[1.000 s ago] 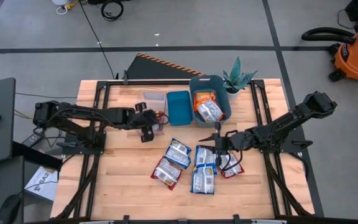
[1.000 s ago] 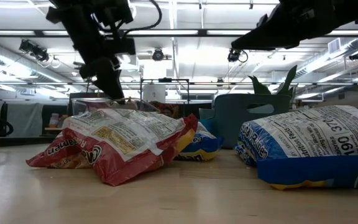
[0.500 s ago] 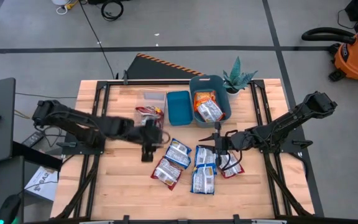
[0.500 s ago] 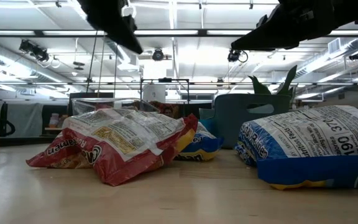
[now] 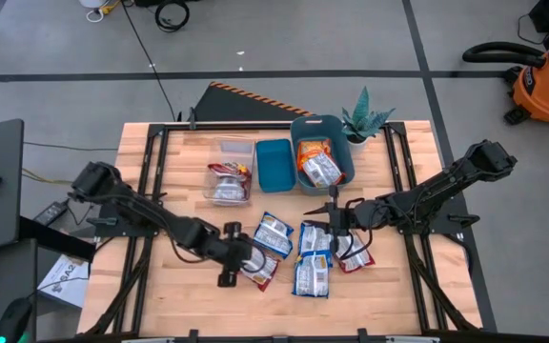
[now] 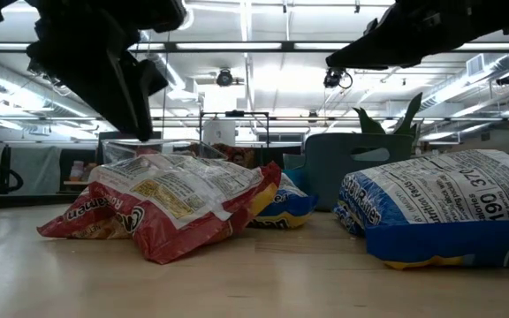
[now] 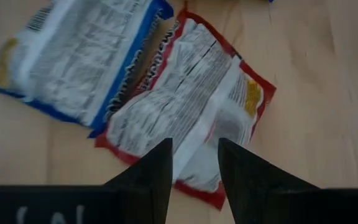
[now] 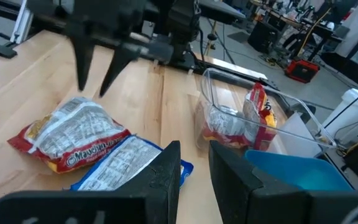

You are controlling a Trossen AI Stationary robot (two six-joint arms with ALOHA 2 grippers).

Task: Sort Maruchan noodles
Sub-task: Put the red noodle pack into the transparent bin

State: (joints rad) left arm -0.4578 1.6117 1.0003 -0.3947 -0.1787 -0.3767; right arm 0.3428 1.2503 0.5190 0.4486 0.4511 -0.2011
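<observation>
The red-trimmed packet is crooked, its corner under my left gripper's narrow opening; next I open wider and pinch the packet's long side (image 7: 250, 133).
Several Maruchan packets lie flat on the wooden table (image 5: 189, 295): a red-trimmed one (image 5: 258, 264) (image 7: 197, 118), blue-trimmed ones (image 5: 274, 233) (image 5: 313, 257), and another red one (image 5: 355, 257). My left gripper (image 5: 241, 257) (image 7: 194, 162) is open and hovers over the red-trimmed packet, fingers pointing down, touching nothing; it also shows in the right wrist view (image 8: 95, 78). My right gripper (image 5: 332, 219) (image 8: 194, 165) is open and empty, above the blue packets. A clear container (image 5: 229, 176) holds red packets; a blue-grey bin (image 5: 336, 133) holds orange ones (image 5: 317, 167).
A smaller blue bin (image 5: 274, 164) stands between the clear container and the blue-grey bin. A potted plant (image 5: 365, 119) stands at the far right behind the bins. Bare wood lies along the near edge and the table's left side.
My left gripper has gone from over the clear container toward the table's near edge and a little right, and now stands above the red-trimmed packet. Red packets now show in the clear container, where the gripper stood before. My right arm has kept still.
</observation>
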